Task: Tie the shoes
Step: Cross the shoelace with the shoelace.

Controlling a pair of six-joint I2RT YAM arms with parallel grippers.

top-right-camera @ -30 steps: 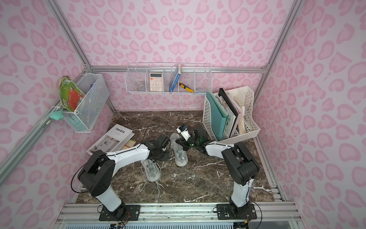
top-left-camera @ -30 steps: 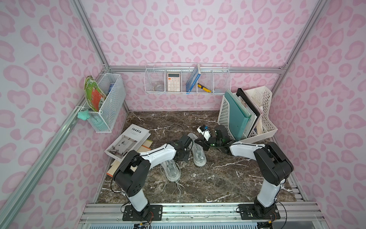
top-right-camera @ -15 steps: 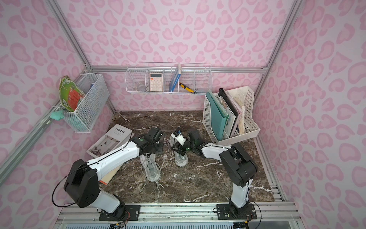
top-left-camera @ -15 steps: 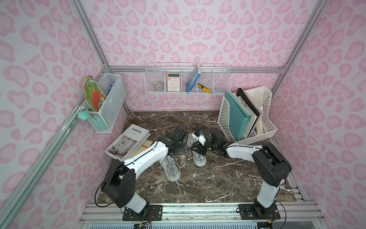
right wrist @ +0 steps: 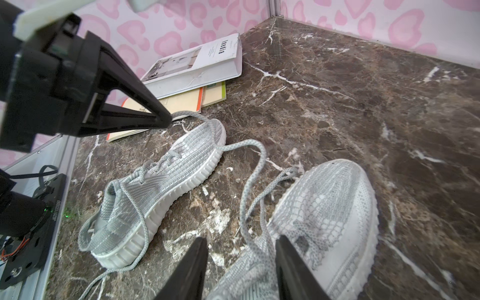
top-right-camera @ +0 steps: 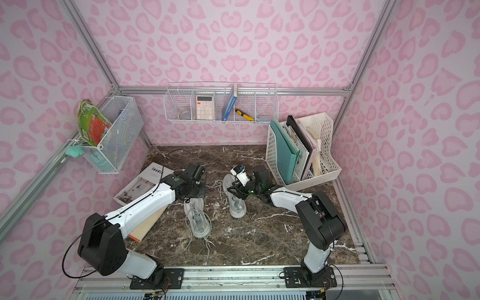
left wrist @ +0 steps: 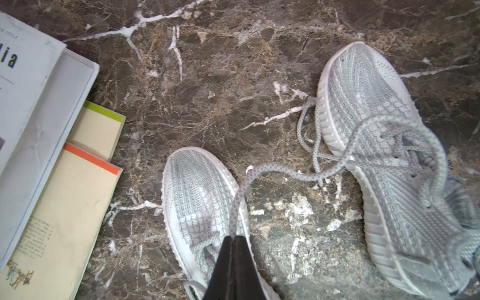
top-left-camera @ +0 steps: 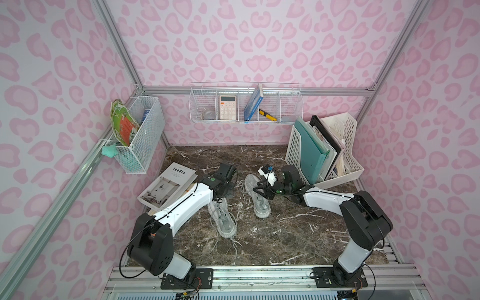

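Observation:
Next, I let go of the lace with my left gripper across the toe of the shoe (top-left-camera: pixel 248 182) (left wrist: pixel 332 96), under my right gripper.
Two light grey knit shoes lie side by side on the marble table, toes toward the back wall: the left shoe (top-left-camera: pixel 222 219) (left wrist: pixel 200 197) and the right shoe (top-left-camera: pixel 259 198) (right wrist: pixel 330 207). My left gripper (top-left-camera: pixel 223 194) (left wrist: pixel 233 237) hangs over the left shoe's toe. It is shut on a grey lace (left wrist: pixel 272 172) (right wrist: pixel 257 155) that runs in a slack curve back to the right shoe (left wrist: pixel 376 145). My right gripper (top-left-camera: pixel 261 193) (right wrist: pixel 241 238) stands open over the right shoe, and loose lace strands lie between its fingers. The left shoe's laces trail loose toward the front.
A white book (top-left-camera: pixel 168 185) lies on other books at the left, close to my left arm. A white file rack (top-left-camera: pixel 324 155) stands at the back right behind my right wrist. Wire baskets (top-left-camera: pixel 245 106) (top-left-camera: pixel 140 135) hang on the walls.
My right gripper has stayed over the right shoe and gone from shut to open. My left gripper, still shut on the lace, has drawn it leftward over the left shoe.

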